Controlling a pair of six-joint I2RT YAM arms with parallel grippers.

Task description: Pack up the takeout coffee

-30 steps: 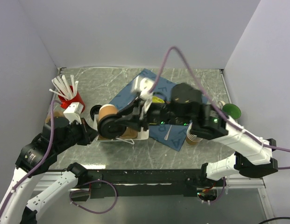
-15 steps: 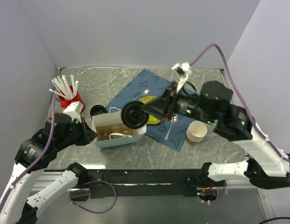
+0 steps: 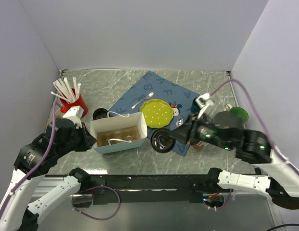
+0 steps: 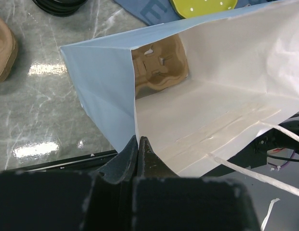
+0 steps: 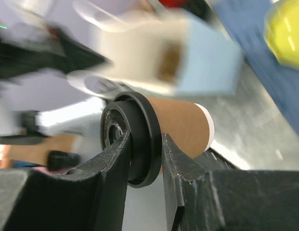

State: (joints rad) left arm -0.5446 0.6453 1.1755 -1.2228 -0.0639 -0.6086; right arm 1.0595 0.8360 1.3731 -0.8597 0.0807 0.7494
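Note:
Next, my right gripper puts the takeout coffee down on the bare table (image 3: pixel 162 164) between the blue cloth and the front edge.
The takeout coffee (image 3: pixel 160 141), a tan-brown paper cup with a black lid, is held in the air by my right gripper (image 3: pixel 166 138), to the front right of the bag. In the right wrist view the fingers (image 5: pixel 115 159) are shut across the cup's lid (image 5: pixel 139 139), with the cup body (image 5: pixel 180 126) beyond them. A white paper bag (image 3: pixel 116 126) stands open with a brown cup carrier (image 4: pixel 159 67) inside. My left gripper (image 4: pixel 138 140) is shut on the bag's left rim (image 4: pixel 132 86); it also shows in the top view (image 3: pixel 85 139).
A yellow plate (image 3: pixel 156 113) and a fork (image 3: pixel 142 100) lie on a blue cloth (image 3: pixel 161 86). A red cup of white sticks (image 3: pixel 72 101) and a loose black lid (image 3: pixel 100 114) are at the left. Stacked paper cups (image 3: pixel 199 145) sit under the right arm.
My right gripper has carried the coffee from over the bag toward the right and front, clear of the bag. The left gripper still holds the bag's rim.

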